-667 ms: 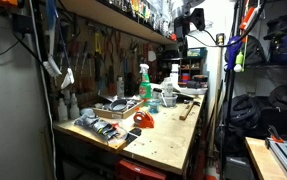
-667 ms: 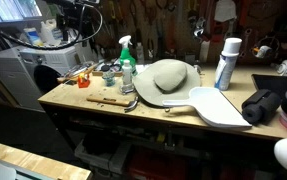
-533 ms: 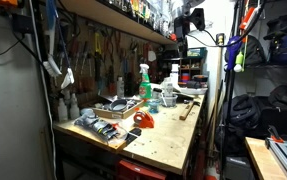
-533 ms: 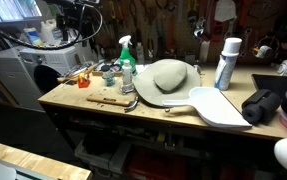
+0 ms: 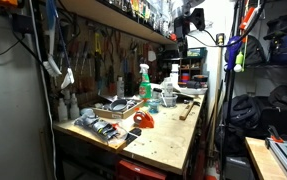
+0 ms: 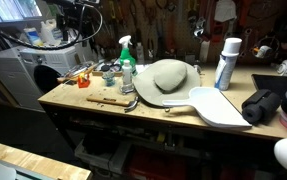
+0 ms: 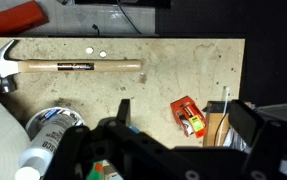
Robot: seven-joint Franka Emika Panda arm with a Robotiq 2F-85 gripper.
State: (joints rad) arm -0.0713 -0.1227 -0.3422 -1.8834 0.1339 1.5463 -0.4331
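Note:
The blue cup is beside the labelled can, with the top of the silver cylinder point(image 5: 155, 95) inside it. My gripper needs to go there next and close on that top.
My gripper point(image 7: 184, 104) is open and empty, held high above a wooden workbench point(image 7: 183, 60). In the wrist view its two dark fingers frame a small red tape dispenser point(image 7: 187, 119) lying on the bench directly below. A claw hammer with a wooden handle point(image 7: 71, 67) lies flat further up the wrist view and also shows in both exterior views point(image 6: 114, 101) point(image 5: 187, 110). A labelled can point(image 7: 53, 125) stands to the left of the fingers. The arm point(image 5: 190, 20) hangs over the far end of the bench.
A green spray bottle point(image 6: 126, 55), a grey dome-shaped object point(image 6: 169, 78), a white dustpan point(image 6: 219, 106), a white spray can point(image 6: 226, 62) and a black rolled object point(image 6: 264, 105) sit on the bench. Trays of tools point(image 5: 105, 127) and a red object point(image 5: 144, 120) lie nearer the front end.

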